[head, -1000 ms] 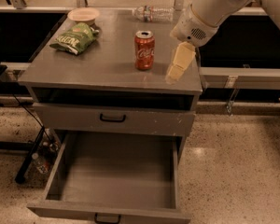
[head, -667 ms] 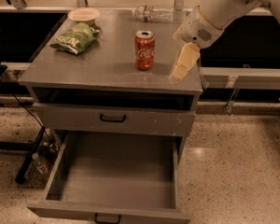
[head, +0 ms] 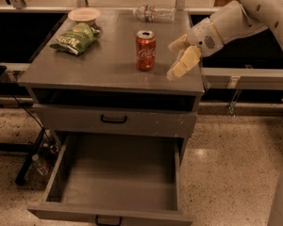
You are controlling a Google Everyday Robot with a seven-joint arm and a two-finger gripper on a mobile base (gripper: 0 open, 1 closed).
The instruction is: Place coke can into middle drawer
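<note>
The red coke can should go into the middle drawer, so my gripper needs to close around the upper half [head: 146, 44] of the can, just below the can's top.
The red coke can [head: 145, 50] stands upright on the grey cabinet top [head: 99, 65], right of centre. My gripper [head: 179, 56] hangs just right of the can at about its height, a small gap away. Its cream fingers [head: 185, 65] are spread and hold nothing. The middle drawer [head: 118, 173] is pulled far out below, its deep tray empty and its black handle [head: 108, 219] at the front edge.
A green chip bag [head: 74, 37] and a bowl [head: 84, 15] sit at the top's back left. A clear water bottle [head: 153, 13] lies at the back. The upper drawer [head: 114, 120] is shut. A small bottle [head: 40, 164] and cables lie on the floor at left.
My arm has come slightly lower and still reaches in from the upper right. The gripper stays right of the can. The can and drawer have not moved.
</note>
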